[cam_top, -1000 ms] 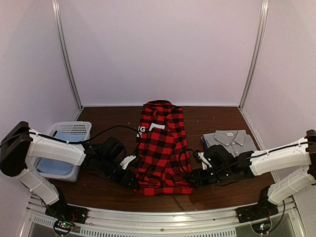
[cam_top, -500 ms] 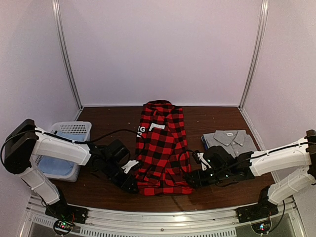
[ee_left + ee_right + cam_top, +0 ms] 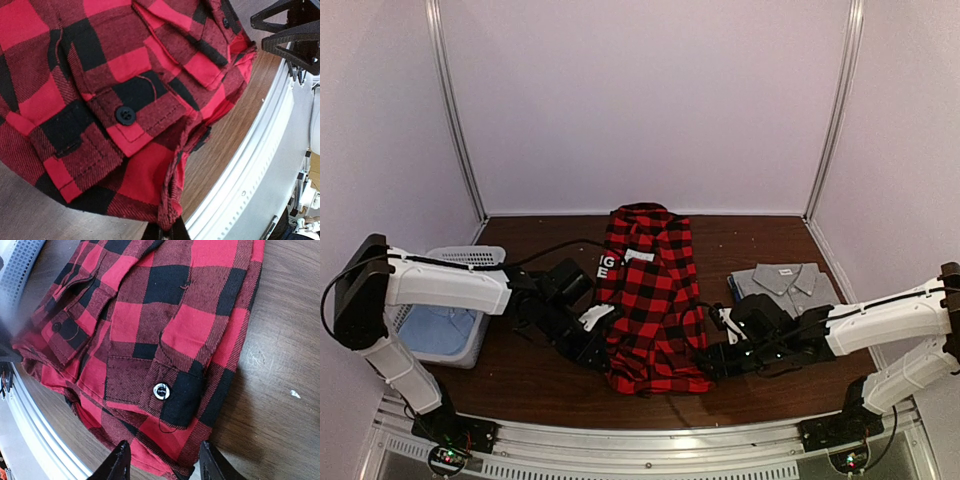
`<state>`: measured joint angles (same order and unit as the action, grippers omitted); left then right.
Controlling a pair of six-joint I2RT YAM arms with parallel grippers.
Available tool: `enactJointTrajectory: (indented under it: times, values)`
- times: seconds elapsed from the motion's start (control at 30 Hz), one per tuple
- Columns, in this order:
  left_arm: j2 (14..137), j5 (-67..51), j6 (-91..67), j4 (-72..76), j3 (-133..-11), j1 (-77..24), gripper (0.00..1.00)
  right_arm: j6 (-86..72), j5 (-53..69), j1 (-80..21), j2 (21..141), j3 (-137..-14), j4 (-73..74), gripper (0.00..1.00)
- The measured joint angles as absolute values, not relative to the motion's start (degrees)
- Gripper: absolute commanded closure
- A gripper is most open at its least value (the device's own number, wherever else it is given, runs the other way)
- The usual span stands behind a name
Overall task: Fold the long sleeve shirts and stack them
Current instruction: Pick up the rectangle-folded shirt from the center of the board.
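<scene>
The flannel's near corner is bunched up in my left gripper. I need to pull that corner out flat and take the flannel's side edge [image 3: 92, 206] before folding.
The red-and-black check flannel [image 3: 650, 290] lies lengthwise in the middle of the table, with white letters on a black band near its collar. My left gripper [image 3: 604, 352] is shut on the flannel's near-left hem corner, and the pinched cloth [image 3: 175, 200] rises out of the jaws [image 3: 167, 233]. My right gripper [image 3: 706, 362] sits at the near-right corner. It is open, its fingers [image 3: 118, 463] standing either side of the hem [image 3: 170, 440] beside a white button. The grey collared shirt [image 3: 785, 281] lies folded at the right, behind the right arm.
A pale blue-white laundry basket [image 3: 470, 262] with cloth inside stands at the left, behind the left arm. The metal rail [image 3: 250, 165] of the table's near edge runs close below both grippers. Walls enclose the table on three sides.
My left gripper has closed on the flannel's near-left corner and shifted right and slightly back, bunching that hem inward. The right arm has not moved.
</scene>
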<state>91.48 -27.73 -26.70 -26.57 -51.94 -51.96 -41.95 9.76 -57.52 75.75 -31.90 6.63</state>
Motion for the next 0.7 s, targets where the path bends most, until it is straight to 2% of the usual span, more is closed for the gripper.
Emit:
enactJointTrajectory:
  times: [0.37,0.5,0.53,0.6,0.7]
  values:
    - [93.0,-39.2,-35.1,-30.2,-54.4,-47.3,1.00,-41.8,9.3,-57.6,75.2,-32.6,8.2,0.52]
    - [92.9,-41.1,-38.6,-29.8,-51.0,-44.1,0.90,-41.8,9.3,-58.2,75.2,-32.6,8.4,0.52]
    - [92.9,-41.3,-39.1,-29.9,-50.1,-43.5,0.86,-41.8,9.3,-58.3,75.2,-32.6,8.4,0.52]
    - [92.9,-41.4,-39.8,-30.0,-48.5,-42.8,0.72,-41.9,9.3,-58.4,75.2,-32.6,8.4,0.52]
    - [92.6,-41.4,-40.0,-29.9,-46.5,-42.8,0.62,-42.0,9.3,-58.6,75.2,-32.6,8.4,0.52]
